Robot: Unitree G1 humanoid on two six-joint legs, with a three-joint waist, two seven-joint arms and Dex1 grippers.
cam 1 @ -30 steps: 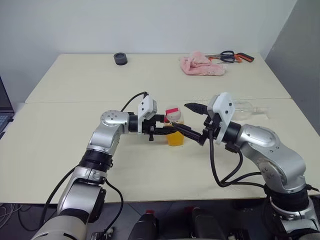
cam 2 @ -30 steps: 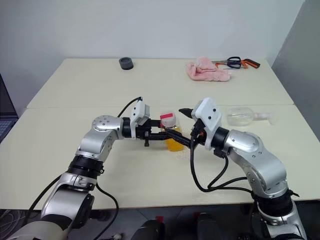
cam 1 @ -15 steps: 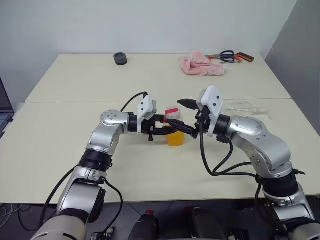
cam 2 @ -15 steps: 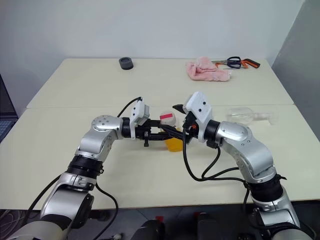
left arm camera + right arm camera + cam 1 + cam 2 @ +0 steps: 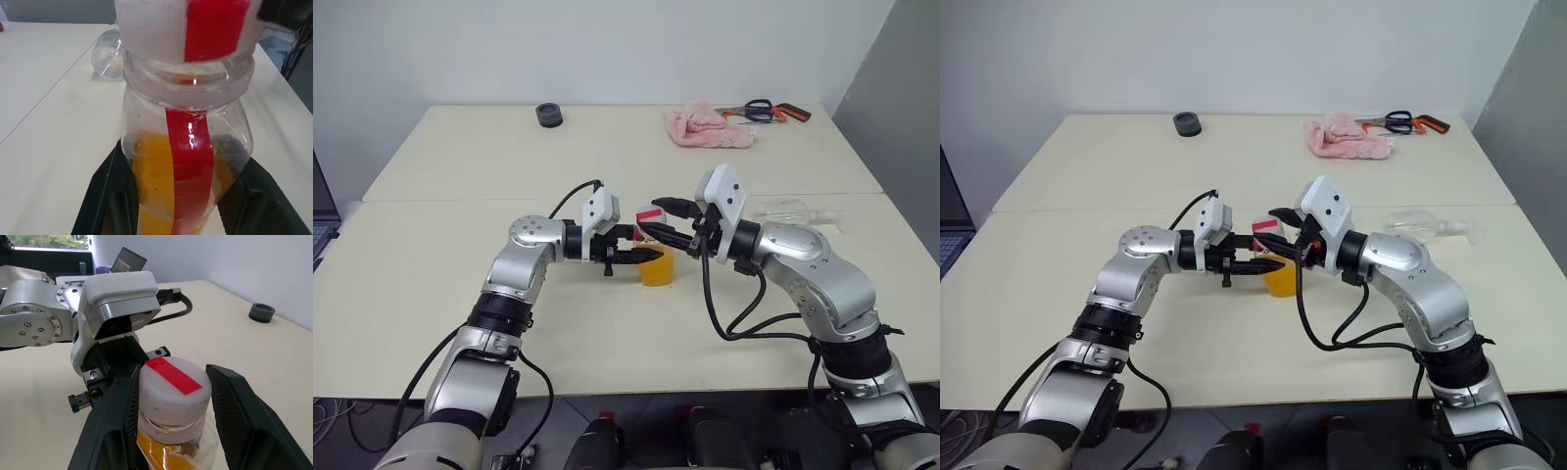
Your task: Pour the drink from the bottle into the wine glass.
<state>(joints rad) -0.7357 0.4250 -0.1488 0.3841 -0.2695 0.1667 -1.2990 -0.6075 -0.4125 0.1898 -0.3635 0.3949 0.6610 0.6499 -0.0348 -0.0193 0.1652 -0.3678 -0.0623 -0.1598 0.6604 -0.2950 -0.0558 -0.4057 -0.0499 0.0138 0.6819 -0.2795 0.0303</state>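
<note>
The white-and-red cap will go down from my right gripper onto the bare table (image 5: 771, 273) in front of the wine glass.
A small clear bottle (image 5: 657, 266) with a red stripe stands mid-table, its lower half filled with the orange drink (image 5: 151, 196). My left gripper (image 5: 646, 257) comes in from the left, shut on the bottle's body. Reaching in from the right, my right gripper (image 5: 656, 221) has a finger (image 5: 120, 406) against each side of the white-and-red cap (image 5: 173, 389). The wine glass (image 5: 791, 209) lies on its side on the table, behind my right arm.
At the far edge lie a pink cloth (image 5: 708, 128), scissors (image 5: 766, 109) and a small black ring (image 5: 548, 115). A laptop corner (image 5: 321, 220) shows at the left edge. A seam crosses the table just behind the bottle.
My right gripper has moved left onto the bottle's top, and its fingers have narrowed around the cap. The left gripper and the bottle have stayed in place.
</note>
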